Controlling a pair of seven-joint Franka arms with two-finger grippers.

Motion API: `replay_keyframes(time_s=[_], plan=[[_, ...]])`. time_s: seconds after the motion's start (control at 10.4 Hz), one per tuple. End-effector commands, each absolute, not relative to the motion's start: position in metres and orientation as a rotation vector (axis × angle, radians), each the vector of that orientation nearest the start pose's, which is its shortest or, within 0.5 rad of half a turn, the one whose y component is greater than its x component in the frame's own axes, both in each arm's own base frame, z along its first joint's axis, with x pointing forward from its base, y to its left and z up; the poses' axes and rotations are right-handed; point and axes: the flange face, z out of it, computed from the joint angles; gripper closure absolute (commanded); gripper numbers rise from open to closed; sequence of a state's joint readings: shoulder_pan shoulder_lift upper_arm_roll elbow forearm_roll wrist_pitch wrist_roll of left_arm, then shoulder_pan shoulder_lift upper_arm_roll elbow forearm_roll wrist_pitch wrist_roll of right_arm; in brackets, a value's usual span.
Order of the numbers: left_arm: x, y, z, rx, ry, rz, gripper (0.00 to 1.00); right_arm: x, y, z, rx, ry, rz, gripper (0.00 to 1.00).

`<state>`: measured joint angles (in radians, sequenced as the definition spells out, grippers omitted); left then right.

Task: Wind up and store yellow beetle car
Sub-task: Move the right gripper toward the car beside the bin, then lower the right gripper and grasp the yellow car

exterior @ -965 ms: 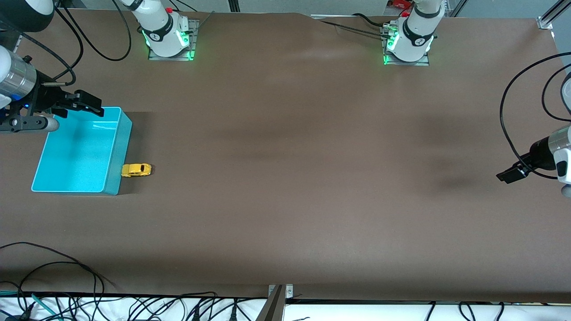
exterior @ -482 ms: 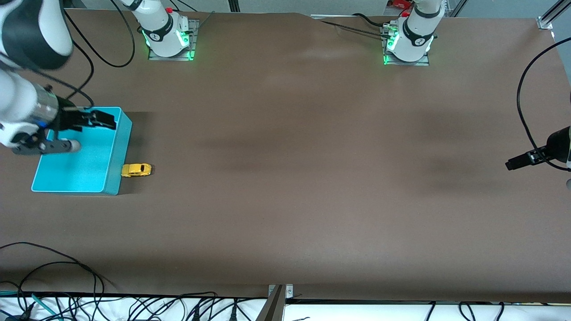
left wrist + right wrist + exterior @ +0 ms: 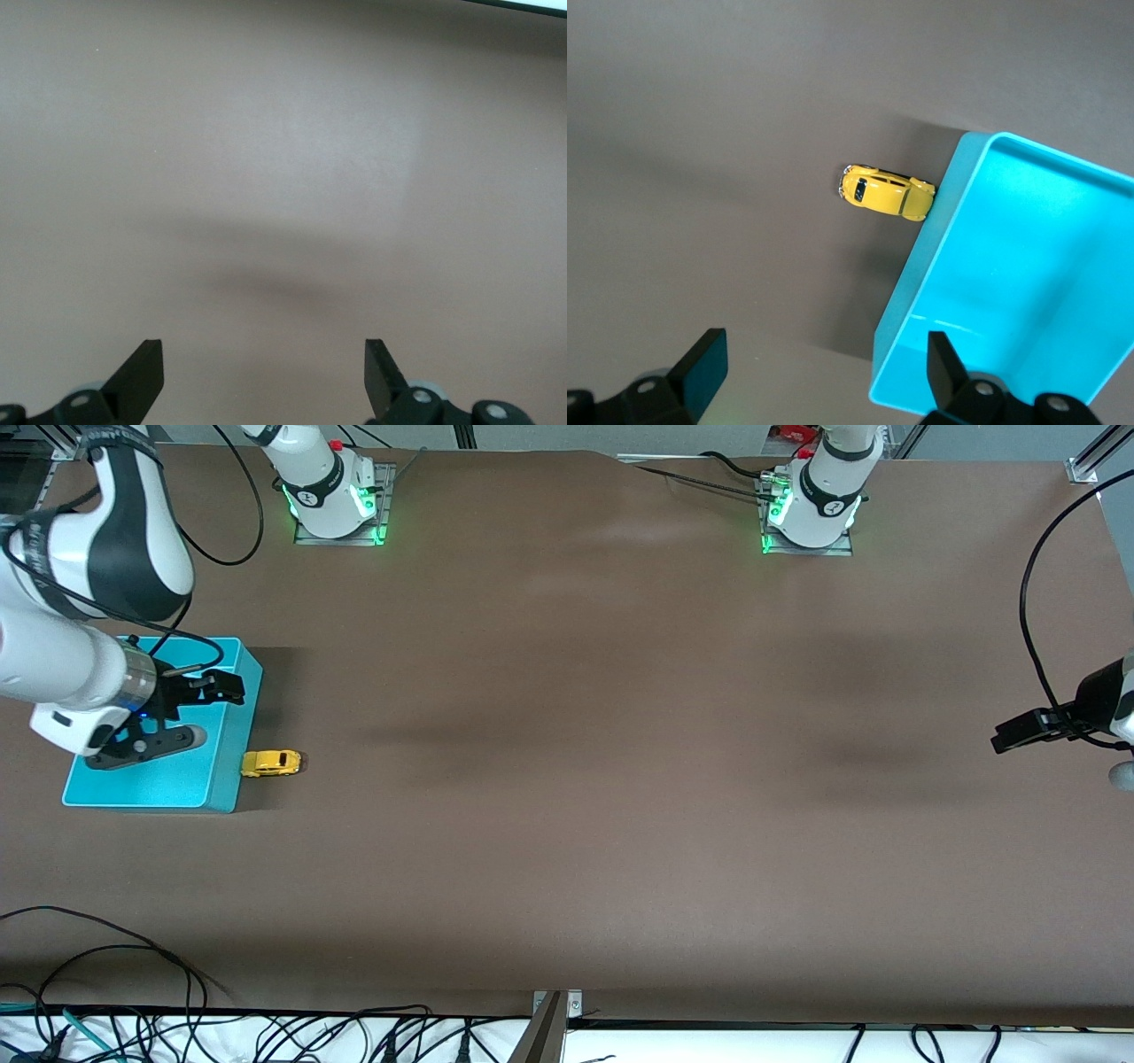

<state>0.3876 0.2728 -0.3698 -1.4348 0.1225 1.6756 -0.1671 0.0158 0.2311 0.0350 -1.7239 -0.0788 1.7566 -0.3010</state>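
The robot's right gripper should close on the sides of the yellow beetle car's front half point(image 3: 261, 763) point(image 3: 898, 197), which is the half closer to the turquoise bin.
The yellow beetle car point(image 3: 271, 762) stands on the brown table, one end against the outer wall of the turquoise bin point(image 3: 232, 731), on the bin's side toward the left arm's end. My right gripper point(image 3: 220, 689) is open and empty over the bin's rim, apart from the car. The right wrist view shows the car point(image 3: 886, 192) and the bin point(image 3: 1028, 257) past my right gripper point(image 3: 824, 376). My left gripper point(image 3: 1016, 732) is open and empty over bare table at the left arm's end; the left wrist view point(image 3: 263, 372) shows only table.
The bin holds nothing that I can see. Both arm bases point(image 3: 335, 500) point(image 3: 811, 509) stand at the table's edge farthest from the front camera. Cables point(image 3: 266, 1036) hang along the edge nearest it.
My right gripper has moved across the bin toward the car and come lower in the front view. My left gripper has shifted a little. The car has not moved.
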Motion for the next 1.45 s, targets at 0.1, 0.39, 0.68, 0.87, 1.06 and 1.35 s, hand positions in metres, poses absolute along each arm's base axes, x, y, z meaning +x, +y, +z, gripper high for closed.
replay_keyframes(time_s=[0.1,0.39,0.68,0.87,1.06,1.35], plan=[[0.628,0.046,0.547,-3.124,-0.149,0.076,0.00,0.591,0.016,0.393,-2.996,-1.034,0.317,0.00],[0.627,0.048,0.541,-3.116,-0.143,0.095,0.00,0.595,0.005,0.351,-2.822,-1.373,0.321,0.00],[0.627,0.048,0.541,-3.116,-0.141,0.095,0.00,0.610,-0.011,0.302,-2.527,-1.822,0.265,0.00],[0.627,0.047,0.540,-3.117,-0.138,0.099,0.00,0.614,-0.019,0.273,-2.355,-2.034,0.225,0.00],[0.627,0.047,0.539,-3.117,-0.138,0.102,0.00,0.600,-0.022,0.245,-2.284,-2.140,0.163,0.00],[0.628,0.049,0.538,-3.117,-0.140,0.104,0.00,0.582,-0.020,0.219,-2.238,-2.212,0.118,0.00]])
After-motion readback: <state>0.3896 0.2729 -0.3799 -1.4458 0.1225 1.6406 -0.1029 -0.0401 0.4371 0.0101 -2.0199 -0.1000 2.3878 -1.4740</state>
